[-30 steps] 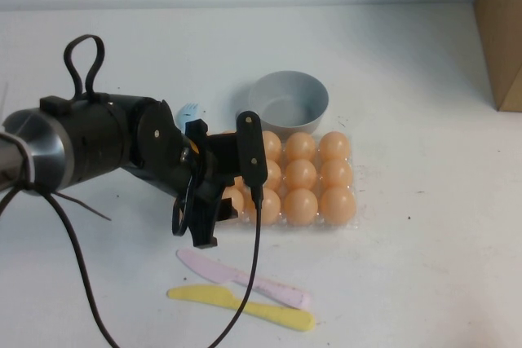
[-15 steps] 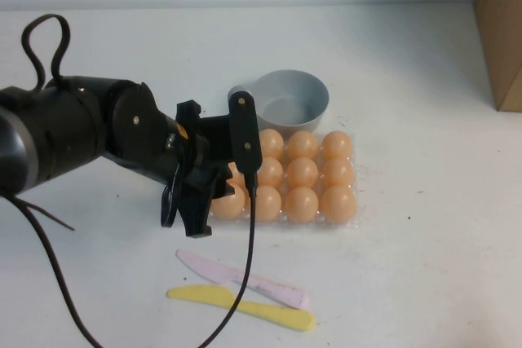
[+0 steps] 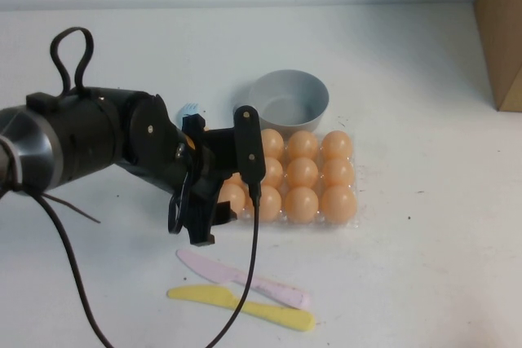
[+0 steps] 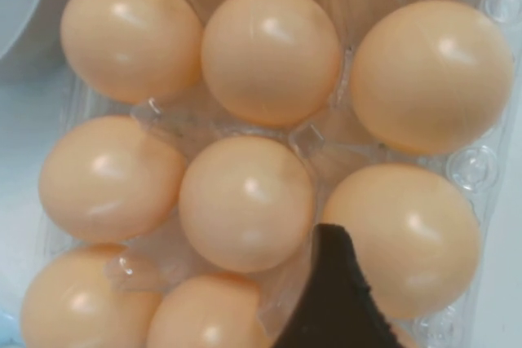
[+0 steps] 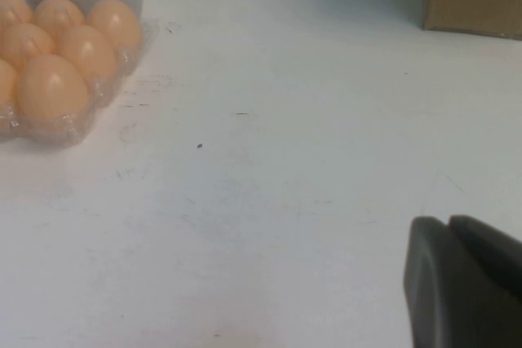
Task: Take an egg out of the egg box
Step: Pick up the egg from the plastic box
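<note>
My left gripper is going to close on the front-row egg [image 3: 234, 196] [image 4: 404, 238] beside the corner egg, at the end of the egg box that is nearest the small blue item.
The egg box [image 3: 352, 219] is a clear tray lying in front of the grey bowl, filled with glossy peach-orange eggs [image 3: 302, 204]. My left gripper [image 3: 222, 193] hangs low over the box's left end, open, with nothing held. In the left wrist view the eggs [image 4: 245, 201] fill the picture, and one black finger [image 4: 330, 307] sits in the gap between two of them. The other finger is out of that view. My right gripper [image 5: 461, 283] rests shut just above bare table, well to the right of the egg box [image 5: 122, 59].
A round grey bowl [image 3: 288, 102] stands right behind the box. A pink plastic knife [image 3: 245, 279] and a yellow one [image 3: 245, 307] lie in front of it. A cardboard box [image 3: 499, 30] stands at the far right. A small blue item [image 3: 189, 109] lies left of the bowl.
The left arm has risen a little and is still over the box's left end. The eggs have not moved.
</note>
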Robot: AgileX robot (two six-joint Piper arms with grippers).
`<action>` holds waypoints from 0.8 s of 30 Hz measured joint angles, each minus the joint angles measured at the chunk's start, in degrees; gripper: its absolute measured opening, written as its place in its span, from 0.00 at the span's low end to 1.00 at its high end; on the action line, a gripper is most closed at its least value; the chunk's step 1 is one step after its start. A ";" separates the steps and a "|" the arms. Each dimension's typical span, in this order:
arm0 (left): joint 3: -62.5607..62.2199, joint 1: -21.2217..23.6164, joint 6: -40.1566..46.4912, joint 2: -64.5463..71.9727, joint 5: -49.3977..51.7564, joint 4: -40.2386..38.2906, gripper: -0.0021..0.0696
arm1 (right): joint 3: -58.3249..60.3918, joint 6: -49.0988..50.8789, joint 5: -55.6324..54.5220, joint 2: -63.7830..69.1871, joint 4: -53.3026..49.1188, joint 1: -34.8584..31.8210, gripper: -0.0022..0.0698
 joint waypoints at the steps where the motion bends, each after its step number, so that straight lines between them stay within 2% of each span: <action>1: 0.00 0.00 0.00 0.23 -0.25 0.00 0.63 | 0.00 0.00 0.00 0.00 0.00 0.00 0.01; 18: 0.00 0.00 0.00 3.02 -2.84 0.00 0.60 | 0.00 0.00 0.00 0.00 0.00 0.00 0.01; 21: 0.00 0.00 0.00 3.02 -3.05 0.00 0.56 | 0.00 0.00 0.00 0.00 0.00 0.00 0.01; 24: 0.00 0.00 0.00 3.02 -3.26 0.00 0.48 | 0.00 0.00 0.00 0.00 0.00 0.00 0.01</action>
